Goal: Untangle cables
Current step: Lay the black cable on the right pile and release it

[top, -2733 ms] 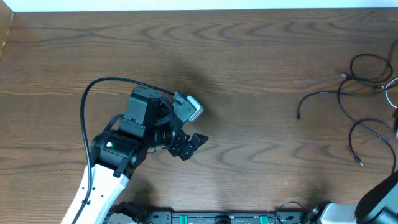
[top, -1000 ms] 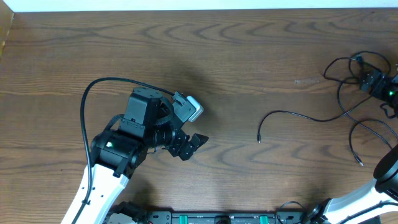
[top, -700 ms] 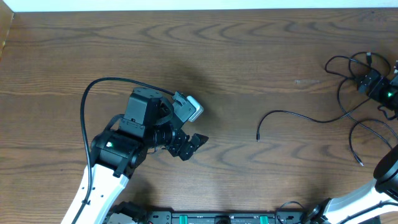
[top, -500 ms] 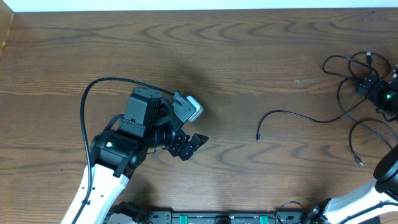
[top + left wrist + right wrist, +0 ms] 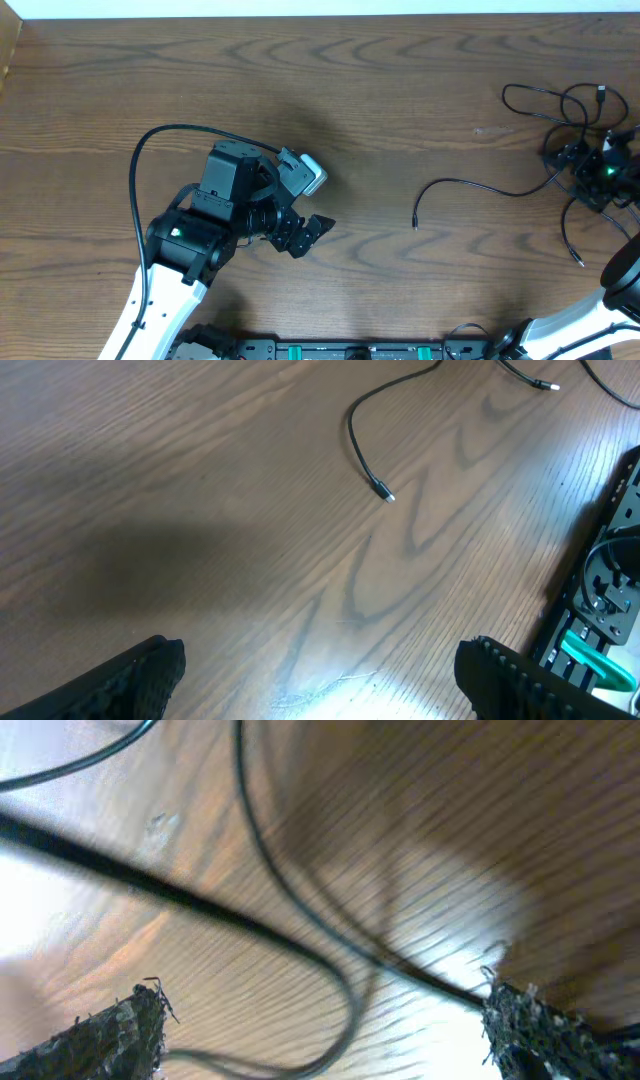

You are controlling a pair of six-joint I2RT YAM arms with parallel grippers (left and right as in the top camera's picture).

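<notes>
The robot's right gripper will next go to the long black cable and close (image 5: 416, 209) just behind the cable's loose plug end, away from the tangle.
Thin black cables (image 5: 560, 130) lie tangled in loops at the table's right edge. One long strand (image 5: 470, 184) runs left from the tangle to a free plug end (image 5: 415, 222). A second plug end (image 5: 582, 262) lies nearer the front. My right gripper (image 5: 605, 170) hovers over the tangle, open. In the right wrist view a curved strand (image 5: 300, 910) and a straight one (image 5: 200, 900) pass between its spread fingers (image 5: 325, 1025). My left gripper (image 5: 320, 675) is open and empty over bare wood left of centre (image 5: 308, 210), far from the cables. Its view shows the free plug end (image 5: 385, 495).
A black equipment rail with green parts (image 5: 350, 351) runs along the front edge and shows in the left wrist view (image 5: 600, 610). The left arm's thick black cable (image 5: 150, 140) arcs above its base. The table's far edge (image 5: 320, 14) meets a white strip.
My right gripper has moved toward the front over the tangle, and the far loops have shifted left. The long strand's free end and the left arm have stayed put in the last second.
</notes>
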